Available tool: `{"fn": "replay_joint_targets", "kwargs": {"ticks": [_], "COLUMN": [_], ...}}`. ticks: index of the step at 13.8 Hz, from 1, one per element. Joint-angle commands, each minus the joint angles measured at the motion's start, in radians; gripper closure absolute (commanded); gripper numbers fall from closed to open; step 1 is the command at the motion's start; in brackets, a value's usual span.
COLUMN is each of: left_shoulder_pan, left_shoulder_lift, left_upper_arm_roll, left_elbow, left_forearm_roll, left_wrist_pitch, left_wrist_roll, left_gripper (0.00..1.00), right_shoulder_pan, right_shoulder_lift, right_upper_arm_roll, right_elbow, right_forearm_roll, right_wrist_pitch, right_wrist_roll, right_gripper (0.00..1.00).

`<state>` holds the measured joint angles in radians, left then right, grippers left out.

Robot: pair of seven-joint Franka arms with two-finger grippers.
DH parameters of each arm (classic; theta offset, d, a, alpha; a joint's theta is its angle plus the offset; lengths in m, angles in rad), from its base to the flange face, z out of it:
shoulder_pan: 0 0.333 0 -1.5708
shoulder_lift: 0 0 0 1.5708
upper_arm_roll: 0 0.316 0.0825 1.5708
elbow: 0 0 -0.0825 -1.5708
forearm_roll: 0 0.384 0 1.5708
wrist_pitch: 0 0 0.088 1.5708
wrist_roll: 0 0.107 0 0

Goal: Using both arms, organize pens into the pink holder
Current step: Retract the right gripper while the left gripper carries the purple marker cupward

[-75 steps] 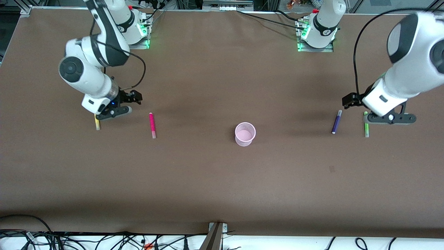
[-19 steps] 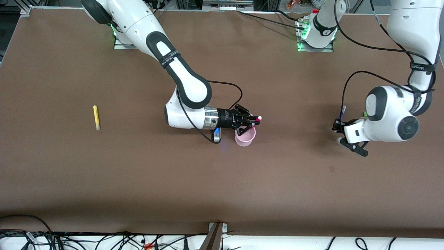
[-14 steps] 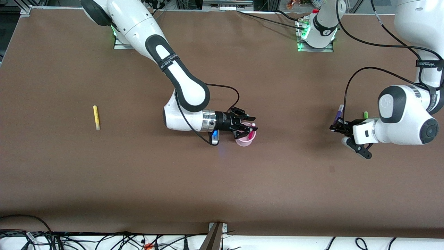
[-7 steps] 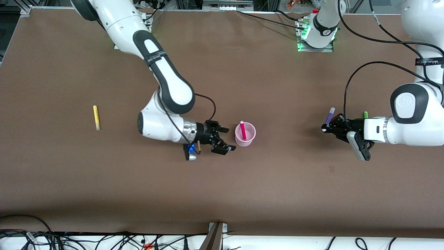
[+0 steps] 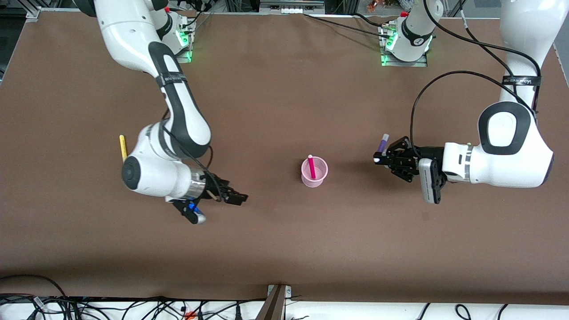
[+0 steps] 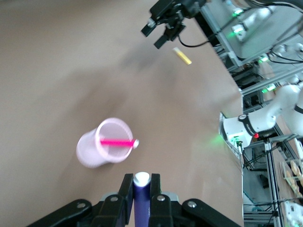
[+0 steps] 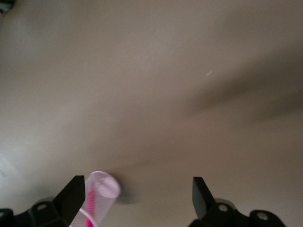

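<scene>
My left gripper will let go of the purple pen inside the pink holder (image 5: 313, 174) (image 6: 111, 142), next to the magenta pen.
The pink holder (image 5: 314, 178) stands mid-table with the magenta pen (image 5: 311, 166) upright in it. My left gripper (image 5: 383, 156) is shut on the purple pen (image 5: 382, 144) and holds it above the table, beside the holder toward the left arm's end. In the left wrist view the purple pen (image 6: 141, 201) sits between the jaws, with the holder (image 6: 97, 151) ahead of them. My right gripper (image 5: 232, 194) is open and empty, low over the table beside the holder toward the right arm's end. The yellow pen (image 5: 122, 147) lies by the right arm's elbow. The green pen is hidden.
The right wrist view shows the holder (image 7: 106, 187) near one open finger (image 7: 73, 196). The left wrist view shows the right gripper (image 6: 165, 21) and the yellow pen (image 6: 182, 56) farther off. The arm bases (image 5: 404, 49) stand at the table's edge farthest from the front camera.
My right gripper left the magenta pen in the holder and drew back toward the right arm's end, open. My left gripper lifted the purple pen and carried it toward the holder.
</scene>
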<state>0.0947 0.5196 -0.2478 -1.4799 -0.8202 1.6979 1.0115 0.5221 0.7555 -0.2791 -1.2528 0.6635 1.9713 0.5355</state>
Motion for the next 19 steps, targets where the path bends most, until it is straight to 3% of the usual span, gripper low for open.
{"fn": "replay_joint_targets", "kwargs": {"ticks": [1,3,6,10,14,16,19], "left_shoulder_pan": [-0.033,-0.079,-0.160,-0.237,-0.257,-0.268,-0.270], "left_shoulder_lift": [0.164,0.184,0.178,0.171,0.137,0.122,0.129], "left_upper_arm_roll": [-0.060,-0.062,-0.061,-0.062,-0.068,-0.070,-0.070], "left_elbow": [0.211,0.237,0.221,0.149,0.017,-0.014,-0.023], "left_forearm_roll": [-0.024,-0.020,0.073,0.099,0.102,0.102,0.102], "left_wrist_pitch": [-0.001,0.067,0.243,0.394,0.486,0.534,0.537], "left_wrist_roll": [0.152,0.254,0.330,0.345,0.378,0.378,0.380], "left_gripper": [1.00,1.00,1.00,1.00,1.00,1.00,1.00], "right_shoulder_pan": [0.009,0.010,0.009,0.009,-0.014,-0.106,-0.344], "right_shoulder_lift": [-0.166,-0.293,-0.502,-0.671,-0.745,-0.771,-0.797], "right_upper_arm_roll": [-0.043,-0.064,-0.065,-0.100,-0.112,-0.024,0.208], "right_elbow": [-0.135,-0.233,-0.342,-0.341,-0.333,-0.333,-0.339], "right_forearm_roll": [-0.137,-0.209,-0.410,-0.510,-0.551,-0.594,-0.610], "right_wrist_pitch": [-0.042,-0.043,-0.098,-0.267,-0.377,-0.429,-0.470], "right_wrist_roll": [-0.144,-0.230,-0.308,-0.345,-0.422,-0.424,-0.425], "right_gripper": [0.00,0.00,0.00,0.00,0.00,0.00,0.00]}}
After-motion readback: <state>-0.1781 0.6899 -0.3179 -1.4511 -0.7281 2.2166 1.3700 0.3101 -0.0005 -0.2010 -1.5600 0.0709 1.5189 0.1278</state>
